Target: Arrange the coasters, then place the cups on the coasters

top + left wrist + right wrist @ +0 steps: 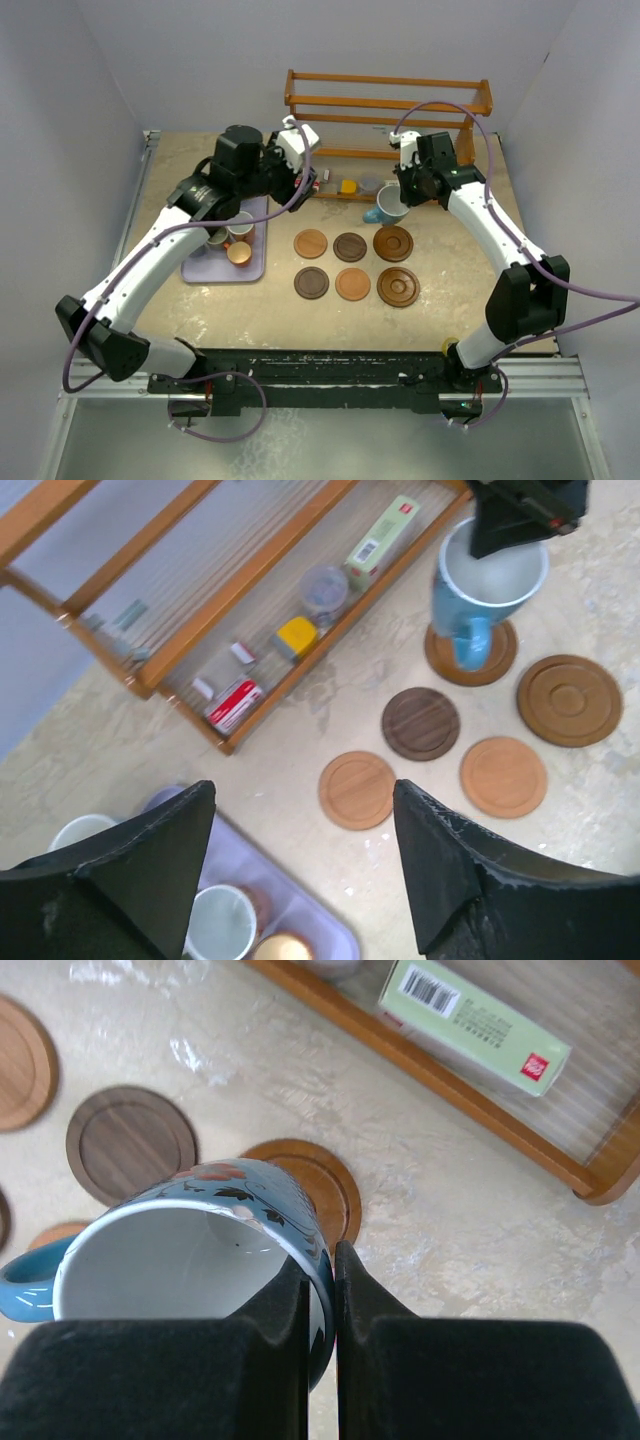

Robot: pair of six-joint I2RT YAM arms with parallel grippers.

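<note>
I need to use my right gripper to set the light blue cup down on the ringed coaster in the back row (394,243) (299,1201).
Six round wooden coasters lie in two rows of three; the back right coaster (393,243) (325,1185) is a larger ringed one. My right gripper (403,190) (335,1270) is shut on the rim of a light blue cup (388,207) (487,580) (190,1250), one finger inside the rim and one outside. The cup hangs just behind that coaster, overlapping its far edge. My left gripper (306,183) (300,870) is open and empty, up in the air between the tray and the row of coasters. Small cups (239,254) (220,925) stand in the lavender tray (200,268) (335,935).
A wooden rack (390,100) stands at the back, with a green box (383,530) (475,1025), a yellow item (296,635) and a red-and-white pack (232,702) on its bottom shelf. The tray lies left of the coasters.
</note>
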